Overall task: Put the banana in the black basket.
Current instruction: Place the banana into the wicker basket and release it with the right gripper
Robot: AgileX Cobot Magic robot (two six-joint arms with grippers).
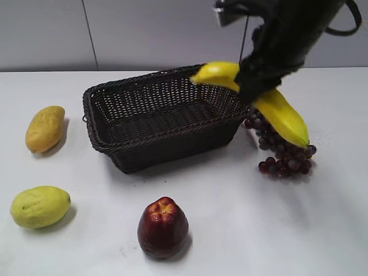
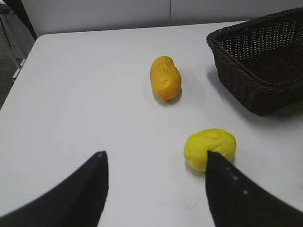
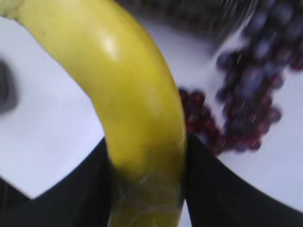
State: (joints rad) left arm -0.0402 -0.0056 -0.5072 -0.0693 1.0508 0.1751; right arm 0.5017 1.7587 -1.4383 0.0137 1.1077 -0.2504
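Note:
The robot's right gripper will release the banana lengthwise on the middle of the black basket's bottom [image 1: 169,112].
My right gripper [image 1: 256,83] is shut on the banana [image 1: 284,118], a long bright-yellow curved fruit. It holds it in the air over the right rim of the black basket [image 1: 115,146]. One end of the banana reaches over the basket's rim, the other hangs over the grapes. In the right wrist view the banana [image 3: 128,94] fills the space between the jaws [image 3: 147,156]. My left gripper [image 2: 156,163] is open and empty above the table. The basket's corner also shows in the left wrist view [image 2: 265,90]. The basket is empty.
A bunch of dark grapes [image 1: 284,155] lies right of the basket. A stubby orange-yellow fruit [image 1: 45,128] and a yellow-green lemon-like fruit [image 1: 39,206] lie at the left. A dark red fruit [image 1: 163,226] stands at the front middle.

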